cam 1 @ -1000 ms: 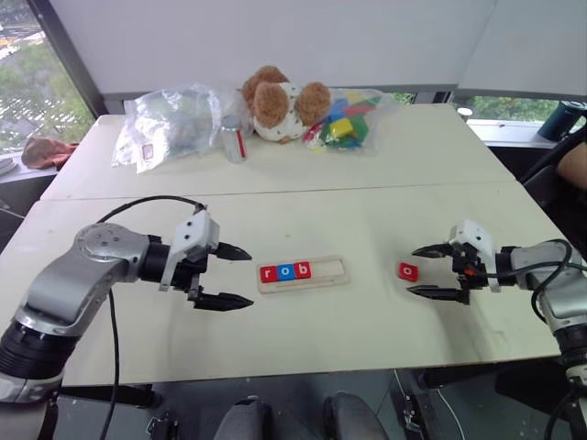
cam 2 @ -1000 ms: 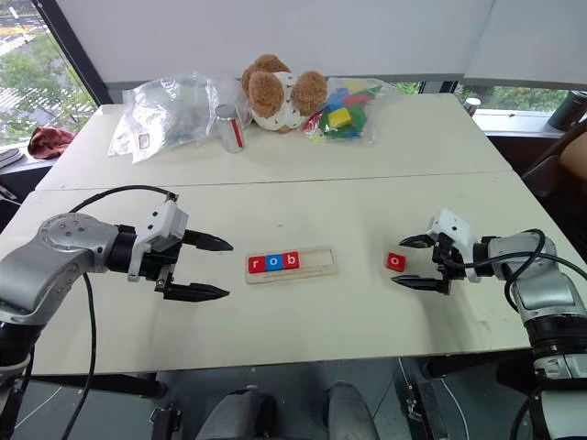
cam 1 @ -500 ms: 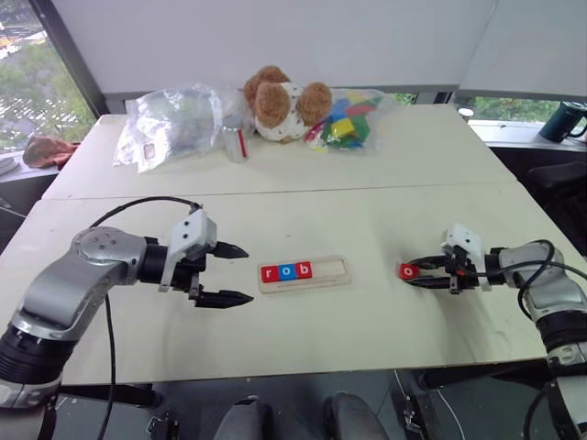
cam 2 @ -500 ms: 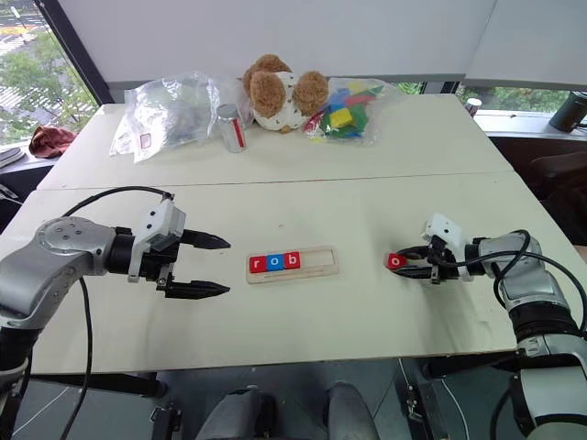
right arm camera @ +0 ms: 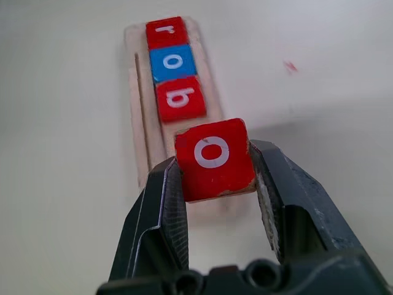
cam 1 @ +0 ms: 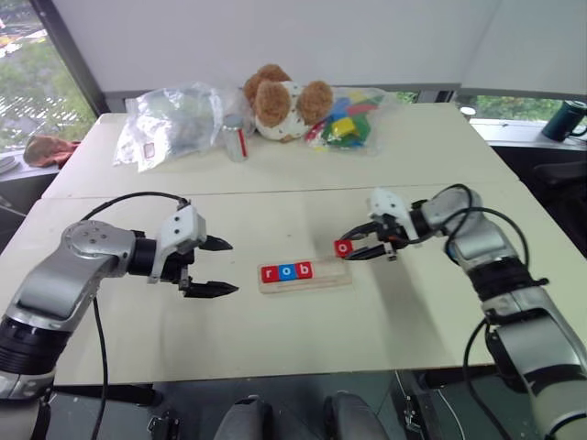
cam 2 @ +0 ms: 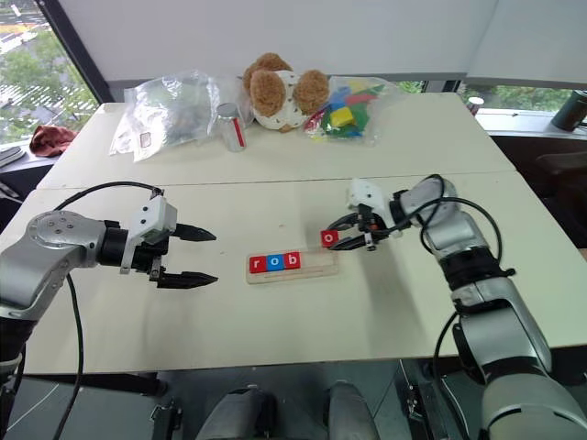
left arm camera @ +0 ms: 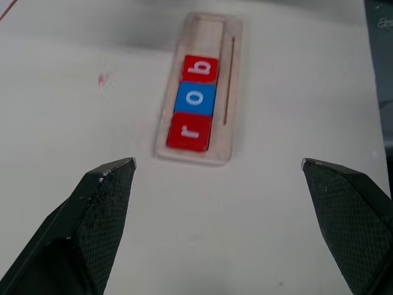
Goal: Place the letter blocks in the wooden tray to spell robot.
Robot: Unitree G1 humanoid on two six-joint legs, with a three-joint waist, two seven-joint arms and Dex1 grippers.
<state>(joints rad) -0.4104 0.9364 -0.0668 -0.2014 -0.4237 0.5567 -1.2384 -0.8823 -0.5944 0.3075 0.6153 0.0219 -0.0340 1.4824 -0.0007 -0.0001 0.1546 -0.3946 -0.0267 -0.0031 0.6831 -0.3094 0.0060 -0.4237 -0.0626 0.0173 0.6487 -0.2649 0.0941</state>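
Note:
The red "o" block will go down in the tray's groove (cam 1: 320, 269) (right arm camera: 189, 137) against the red "b" block, put there by my right gripper.
The wooden tray (cam 1: 335, 272) lies mid-table holding three letter blocks: a red "r" (cam 1: 268, 273), a blue "o" (cam 1: 285, 271) and a red "b" (cam 1: 302, 269). Its right part is bare groove. My right gripper (cam 1: 347, 247) is shut on a red "o" block (cam 1: 343, 247), held just above the tray's right end; in the right wrist view this block (right arm camera: 213, 158) sits clamped between both fingers above the empty groove. My left gripper (cam 1: 223, 267) stands open to the left of the tray, nothing between its fingers (left arm camera: 101, 203).
Along the far edge of the table sit a clear plastic bag (cam 1: 170, 124), a small jar (cam 1: 236, 142), a plush toy (cam 1: 280, 101) and a bag of coloured toy blocks (cam 1: 350, 119). A seam (cam 1: 275, 192) crosses the table behind the tray.
My right gripper shut on the red "o" block at the table's right, lifted it and carried it left to above the tray's right end. The left gripper stayed open.

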